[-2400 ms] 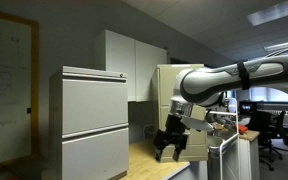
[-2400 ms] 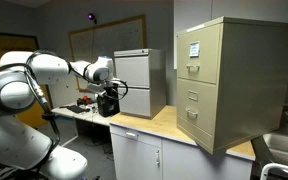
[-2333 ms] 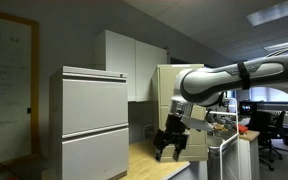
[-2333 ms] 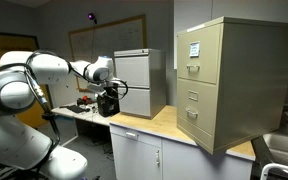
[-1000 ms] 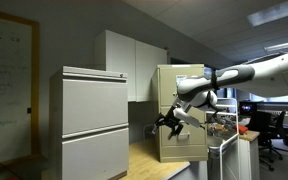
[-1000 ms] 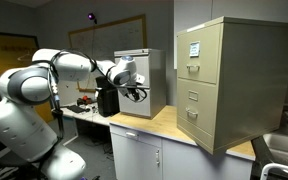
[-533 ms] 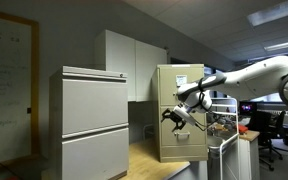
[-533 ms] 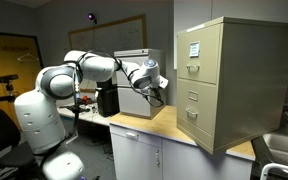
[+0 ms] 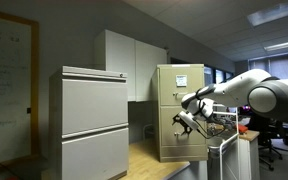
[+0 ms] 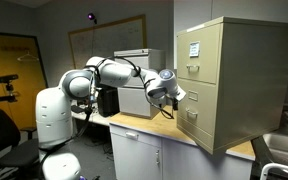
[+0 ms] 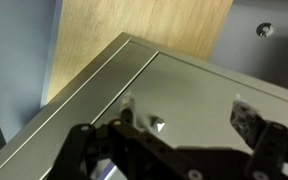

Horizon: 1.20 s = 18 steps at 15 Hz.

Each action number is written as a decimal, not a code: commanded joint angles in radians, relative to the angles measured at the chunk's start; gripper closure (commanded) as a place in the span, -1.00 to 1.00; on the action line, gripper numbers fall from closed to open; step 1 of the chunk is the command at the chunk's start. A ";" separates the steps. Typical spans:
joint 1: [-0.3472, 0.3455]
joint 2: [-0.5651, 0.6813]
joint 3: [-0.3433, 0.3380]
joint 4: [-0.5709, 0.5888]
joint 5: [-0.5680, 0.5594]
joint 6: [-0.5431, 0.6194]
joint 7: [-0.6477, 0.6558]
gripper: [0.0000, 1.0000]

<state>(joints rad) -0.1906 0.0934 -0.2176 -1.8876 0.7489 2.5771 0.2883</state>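
Note:
Next, my gripper should go to the handle of the drawer point(image 9: 178, 134) just below the top drawer on the beige filing cabinet and close there.
My gripper point(image 9: 184, 122) point(image 10: 172, 95) hangs in the air close to the drawer fronts of a tall beige filing cabinet point(image 9: 169, 90) point(image 10: 234, 70), which stands on a wooden counter point(image 9: 149, 160) point(image 10: 159, 125). In the wrist view the open gripper point(image 11: 187, 112) faces the cabinet's smooth metal face point(image 11: 204, 80). One fingertip point(image 11: 127, 105) is at the left and the other at the right, with nothing between them. A strip of the wooden counter point(image 11: 144, 25) shows beyond the cabinet's edge.
A wide grey two-drawer cabinet point(image 9: 89, 120) point(image 10: 139, 80) stands on the same counter. A black box point(image 10: 107, 100) sits beside it. A sink point(image 10: 284, 150) lies past the beige cabinet. Desks and an office chair point(image 9: 274, 130) fill the room behind the arm.
The arm has swung away from the black box by the grey cabinet and stretched over to the beige filing cabinet. The jaws stayed open throughout.

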 commanded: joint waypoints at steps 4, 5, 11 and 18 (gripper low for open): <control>-0.052 0.098 -0.020 0.038 0.043 0.099 0.171 -1.00; -0.057 0.115 -0.024 0.046 0.049 0.112 0.202 -1.00; -0.055 0.216 -0.038 0.124 -0.009 0.121 0.343 -1.00; -0.032 0.264 -0.044 0.173 -0.218 0.062 0.449 -0.50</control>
<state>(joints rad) -0.2319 0.3024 -0.2481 -1.7977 0.6087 2.6692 0.6712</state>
